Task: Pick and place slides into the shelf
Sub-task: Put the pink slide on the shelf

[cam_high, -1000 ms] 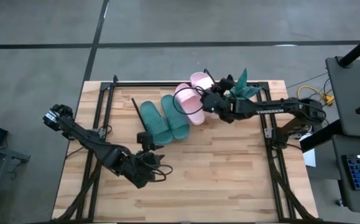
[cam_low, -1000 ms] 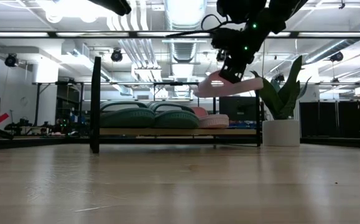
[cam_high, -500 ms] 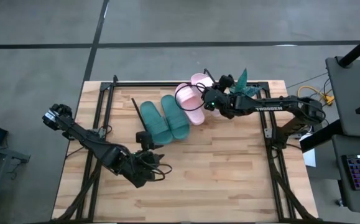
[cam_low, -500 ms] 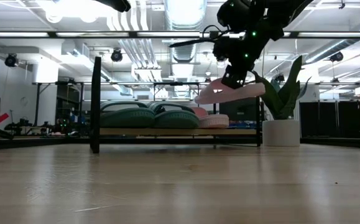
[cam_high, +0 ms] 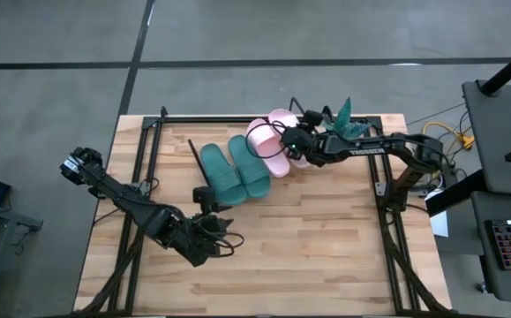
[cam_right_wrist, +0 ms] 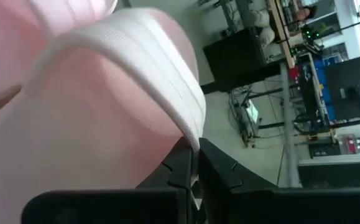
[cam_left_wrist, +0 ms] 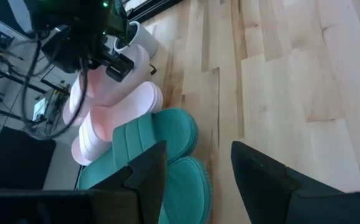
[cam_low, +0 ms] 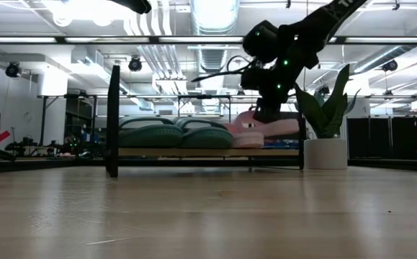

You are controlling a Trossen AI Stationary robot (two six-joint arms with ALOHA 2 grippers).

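Note:
The robot's right gripper will set the second pink slide down on the shelf [cam_high: 296,143] between the first pink slide and the potted plant.
Two dark green slides [cam_high: 235,170] [cam_low: 172,135] lie side by side on the shelf [cam_low: 194,152], soles down. One pink slide [cam_high: 269,150] [cam_low: 245,139] lies to their right on it. My right gripper [cam_high: 292,141] [cam_right_wrist: 193,152] is shut on the second pink slide [cam_high: 283,121] [cam_low: 279,127], which sits low over the shelf's right end, beside the first pink one. My left gripper [cam_high: 213,244] [cam_left_wrist: 198,174] hangs open over the table's near left, pointing at the slides and holding nothing. My right gripper pinches the edge of the pink slide's wide strap [cam_right_wrist: 189,127] between its two fingers. The fingers come from the table's right, slanting down. The slide hangs tilted, low over the shelf's right end; whether it touches the board or the other pink slide I cannot tell.
A potted plant [cam_low: 326,129] [cam_high: 347,124] stands just to the right of the shelf's right end, close to my right arm. The shelf's black upright [cam_low: 111,119] marks its left end. Bare wooden tabletop [cam_high: 326,247] spreads over the near half.
My right gripper has gone down and toward the table's left with the pink slide, staying shut. The slide has come down from well above the shelf to just over its right end, next to the other pink slide.

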